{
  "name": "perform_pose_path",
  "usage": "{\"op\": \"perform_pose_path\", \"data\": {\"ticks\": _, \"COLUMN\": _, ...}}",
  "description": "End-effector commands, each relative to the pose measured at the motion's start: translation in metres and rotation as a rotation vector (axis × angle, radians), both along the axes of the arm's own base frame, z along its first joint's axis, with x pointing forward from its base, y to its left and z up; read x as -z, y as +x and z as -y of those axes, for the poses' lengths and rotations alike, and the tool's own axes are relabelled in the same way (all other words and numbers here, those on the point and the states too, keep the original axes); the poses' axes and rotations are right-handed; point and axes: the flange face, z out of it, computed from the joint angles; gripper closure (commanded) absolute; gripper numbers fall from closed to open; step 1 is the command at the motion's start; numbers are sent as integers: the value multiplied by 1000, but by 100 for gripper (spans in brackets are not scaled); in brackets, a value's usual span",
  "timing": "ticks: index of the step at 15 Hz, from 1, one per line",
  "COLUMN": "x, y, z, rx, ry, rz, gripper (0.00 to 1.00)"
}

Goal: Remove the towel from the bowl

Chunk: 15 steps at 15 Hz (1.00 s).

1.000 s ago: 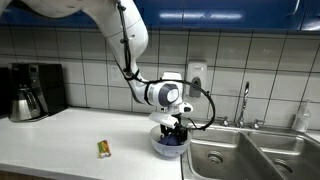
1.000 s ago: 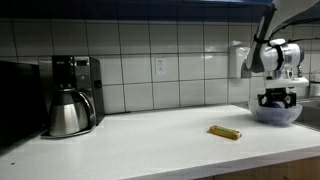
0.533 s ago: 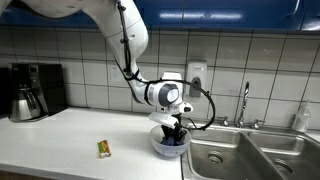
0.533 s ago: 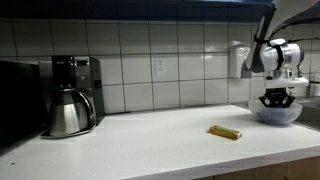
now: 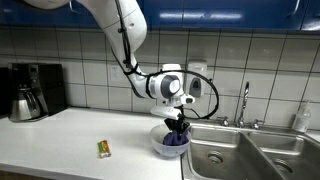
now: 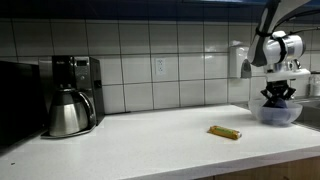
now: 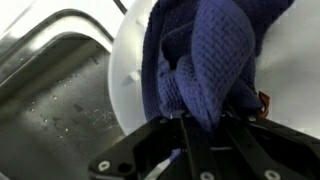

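Next, I release the dark blue towel on the counter [image 5: 130, 136] between the yellow-green packet and the white bowl.
A white bowl [image 5: 168, 146] stands on the counter beside the sink, and shows in both exterior views [image 6: 277, 114]. A dark blue towel [image 7: 205, 55] fills it. In the wrist view a fold of the cloth is pinched between the black fingers of my gripper [image 7: 200, 125], with the rest hanging down into the bowl [image 7: 130, 85]. My gripper [image 5: 178, 123] hangs just above the bowl, shut on the towel [image 5: 176, 139], which stretches up from the bowl. From the other side the gripper [image 6: 276, 97] sits right over the bowl's rim.
A steel sink [image 5: 240, 160] with a faucet [image 5: 244, 100] lies right beside the bowl. A yellow-green packet [image 5: 103, 148] lies on the counter. A coffee maker [image 6: 80, 85] and metal carafe [image 6: 68, 115] stand at the far end by the tiled wall.
The jaws have gone from open to shut on the towel. The gripper has since risen a little, drawing the cloth up out of the bowl.
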Motion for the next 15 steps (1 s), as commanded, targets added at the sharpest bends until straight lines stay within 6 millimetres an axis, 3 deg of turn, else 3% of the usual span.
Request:
{"op": "perform_pose_path", "data": {"ticks": 1, "x": -59, "y": -11, "z": -6, "rx": -41, "ry": -54, "rz": -11, "gripper": 97}}
{"op": "perform_pose_path", "data": {"ticks": 5, "x": -103, "y": -9, "z": -20, "rx": -89, "ry": -76, "rz": 23, "gripper": 97}}
{"op": "perform_pose_path", "data": {"ticks": 8, "x": -124, "y": -3, "z": -38, "rx": -114, "ry": -67, "rz": 81, "gripper": 97}}
{"op": "perform_pose_path", "data": {"ticks": 12, "x": -132, "y": 10, "z": -76, "rx": -180, "ry": -56, "rz": 138, "gripper": 97}}
{"op": "perform_pose_path", "data": {"ticks": 15, "x": -127, "y": 22, "z": -107, "rx": -250, "ry": -62, "rz": 182, "gripper": 97}}
